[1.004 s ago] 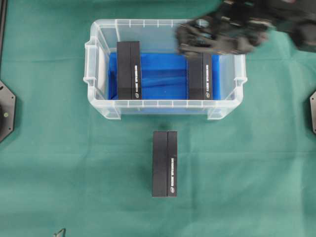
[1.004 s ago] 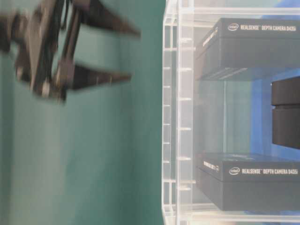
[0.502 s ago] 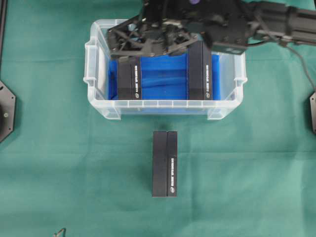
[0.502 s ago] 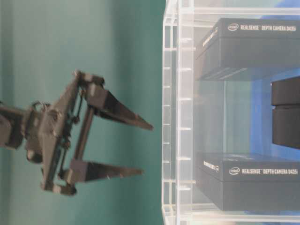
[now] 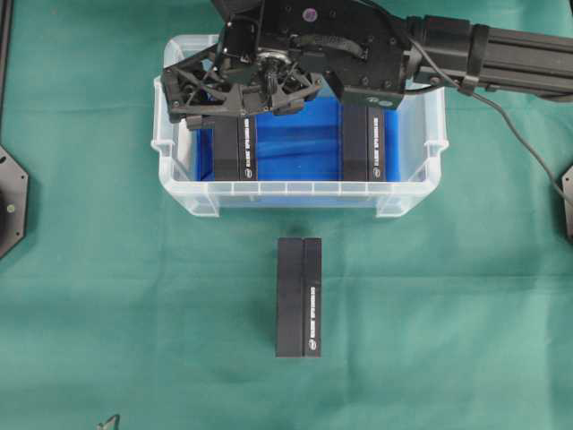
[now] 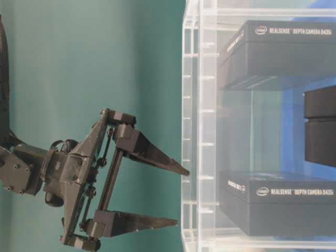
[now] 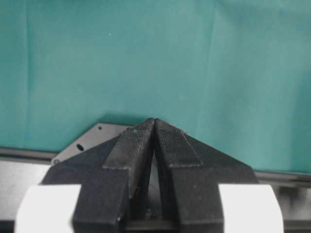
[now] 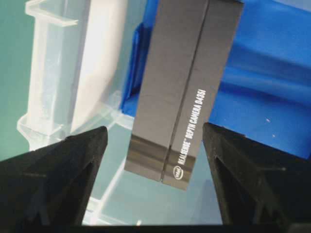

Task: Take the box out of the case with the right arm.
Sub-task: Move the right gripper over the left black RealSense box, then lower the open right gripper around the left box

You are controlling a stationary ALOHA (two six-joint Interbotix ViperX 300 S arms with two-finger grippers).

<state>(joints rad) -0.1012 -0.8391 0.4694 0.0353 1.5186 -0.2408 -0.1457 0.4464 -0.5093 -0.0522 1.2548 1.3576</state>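
The middle of the black box [image 5: 235, 123] [image 8: 183, 83] lies under my right gripper's open fingers in the clear case. My right gripper should next lower around it, before gripping across its long sides.
The clear case [image 5: 269, 188] with its blue cloth [image 5: 295, 134] holds two black boxes. The left box [image 5: 235, 148] lies under my right gripper [image 5: 237, 112], and the right box [image 5: 364, 148] is partly covered by the arm. In the right wrist view the left box [image 8: 184, 87] lies below and between the wide-open fingers [image 8: 73, 165], untouched. From table level the right gripper [image 6: 181, 197] hangs open just above the case, fingertips near rim [image 6: 191, 126] height, holding nothing. My left gripper [image 7: 154, 121] is shut and empty over green cloth.
A third black box [image 5: 299, 297] lies on the green cloth in front of the case. Black mounting plates sit at the left edge [image 5: 11, 202] and right edge [image 5: 568, 202] of the table. The right arm's cable [image 5: 528, 148] hangs past the case's right end.
My right gripper swept left from over the right box to over the left box and came down toward the case rim. It stayed open. The boxes have not moved.
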